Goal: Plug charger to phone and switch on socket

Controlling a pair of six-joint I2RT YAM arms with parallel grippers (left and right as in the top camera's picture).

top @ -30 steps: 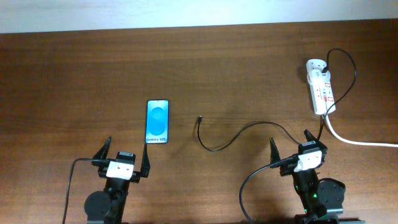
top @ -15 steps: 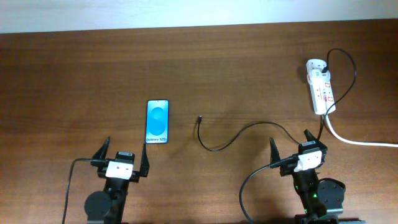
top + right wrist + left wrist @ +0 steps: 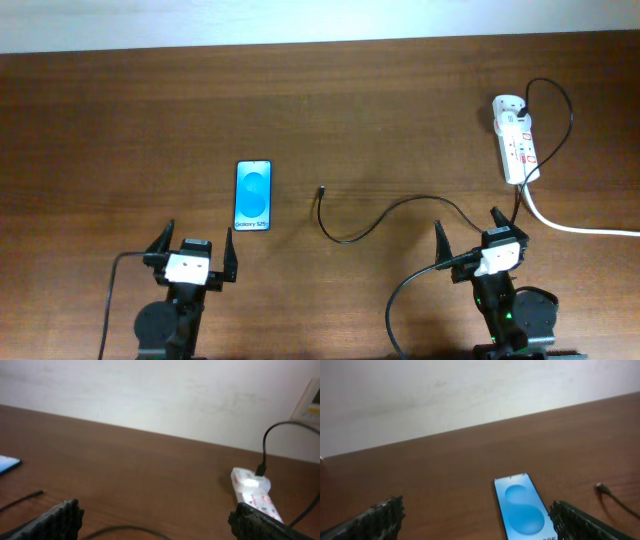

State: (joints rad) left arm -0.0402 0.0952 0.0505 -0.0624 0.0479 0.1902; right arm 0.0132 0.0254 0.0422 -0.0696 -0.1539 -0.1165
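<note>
My left gripper needs to grip the phone at the middle of its long sides [image 3: 253,191] [image 3: 519,503], so that its near end stays free for the charger cable.
The phone [image 3: 253,195] lies flat on the brown table, blue screen up; it also shows in the left wrist view [image 3: 524,510]. The charger cable [image 3: 385,212] curves across the table, its plug tip [image 3: 321,189] free to the right of the phone. Its other end is plugged into the white socket strip [image 3: 515,140] at the back right, also seen in the right wrist view [image 3: 252,491]. My left gripper [image 3: 193,250] is open and empty, just in front of the phone. My right gripper [image 3: 466,232] is open and empty, in front of the cable and the strip.
The strip's thick white cord [image 3: 570,226] runs off the right edge of the table. A white wall [image 3: 470,390] stands behind the table's far edge. The robots' own black cables hang by each arm base.
Both grippers have shifted very slightly; the phone, cable and strip have not moved.
</note>
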